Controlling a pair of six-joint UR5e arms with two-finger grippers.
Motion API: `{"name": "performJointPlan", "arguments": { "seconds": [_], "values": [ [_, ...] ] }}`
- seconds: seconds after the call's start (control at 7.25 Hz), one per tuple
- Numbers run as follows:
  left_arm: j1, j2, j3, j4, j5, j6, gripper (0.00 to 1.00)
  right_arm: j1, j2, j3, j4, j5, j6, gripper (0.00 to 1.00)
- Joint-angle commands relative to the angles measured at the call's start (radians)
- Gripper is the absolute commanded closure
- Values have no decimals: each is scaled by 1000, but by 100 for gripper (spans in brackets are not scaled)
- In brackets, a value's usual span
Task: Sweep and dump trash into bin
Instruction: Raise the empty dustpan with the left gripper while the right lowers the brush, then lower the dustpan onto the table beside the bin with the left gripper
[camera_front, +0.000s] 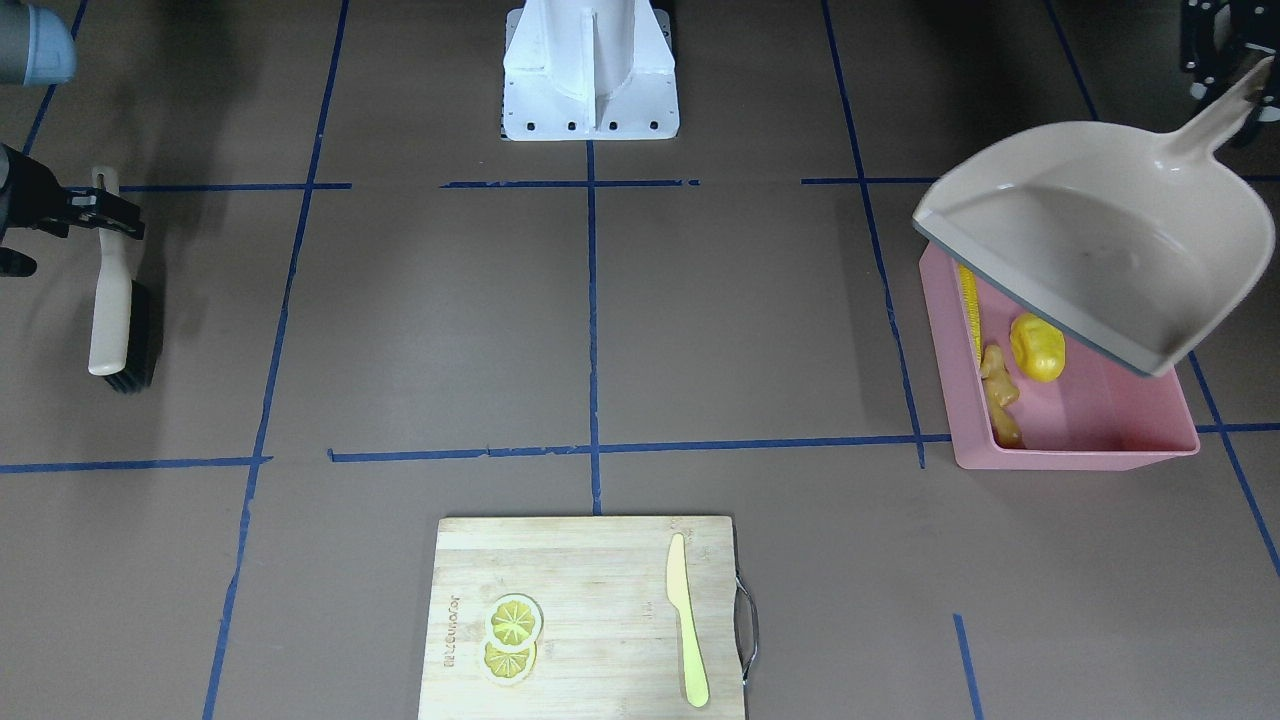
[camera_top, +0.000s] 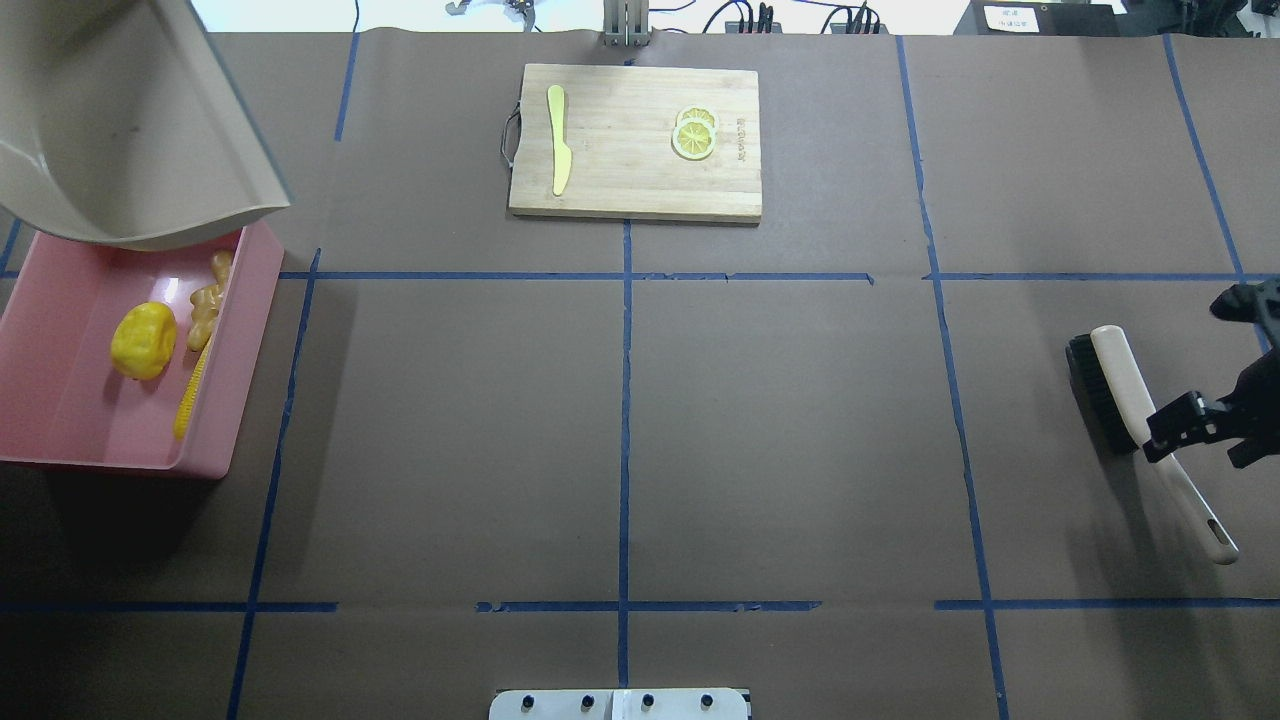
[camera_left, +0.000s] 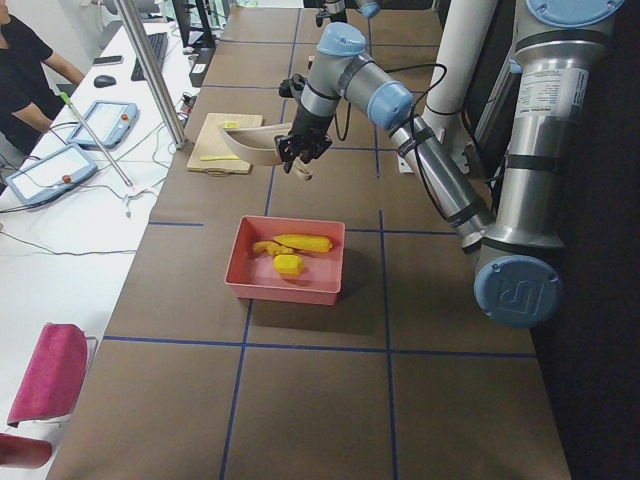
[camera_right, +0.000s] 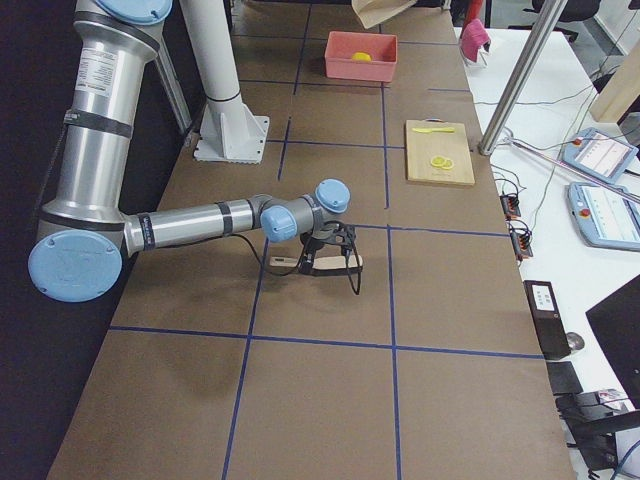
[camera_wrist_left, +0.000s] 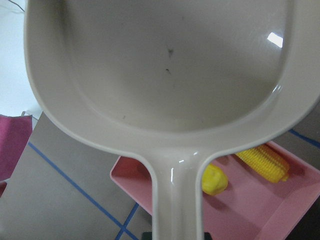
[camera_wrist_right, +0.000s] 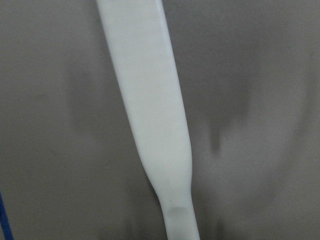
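Observation:
Next, my left gripper lets go of the beige dustpan between the pink bin and the middle blue tape line (camera_front: 715, 322).
My left gripper (camera_left: 298, 158) is shut on the handle of the beige dustpan (camera_front: 1100, 230), holding it tilted in the air over the far end of the bin (camera_front: 1080, 460). The pan's scoop (camera_wrist_left: 160, 75) is bare. The trash lies inside the pink bin (camera_top: 60, 440): the corn cob (camera_top: 190, 395) along one wall, the yellow lump (camera_top: 143, 341) mid-floor, and the ginger root (camera_top: 207, 305) beside the corn. My right gripper (camera_top: 1185, 425) sits low over the handle of the brush (camera_top: 1115, 385), which rests on the table. Its fingers are wide open and do not clamp the handle (camera_wrist_right: 150, 100).
A wooden cutting board (camera_top: 620, 150) at the operators' edge carries a pale yellow knife (camera_top: 558, 140) and lemon slices (camera_top: 694, 133). The white robot base (camera_front: 590, 80) stands at mid-table. Blue tape lines cross the brown tabletop. A seated person (camera_left: 20, 70) is beyond the side bench.

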Motion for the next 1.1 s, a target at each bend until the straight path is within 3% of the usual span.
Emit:
{"name": "performJointPlan", "arguments": {
  "seconds": [0.0, 0.41, 0.69, 0.97],
  "values": [
    [150, -22, 6, -31, -23, 4, 92, 105, 0, 54, -1, 3, -1, 1],
    [333, -204, 188, -40, -20, 6, 88, 205, 31, 77, -1, 3, 9, 0],
    [367, -270, 400, -220, -20, 6, 89, 231, 81, 79, -1, -3, 11, 0],
    [368, -269, 564, -435, -17, 10, 89, 254, 105, 81, -5, 3, 10, 0]
  ]
}}
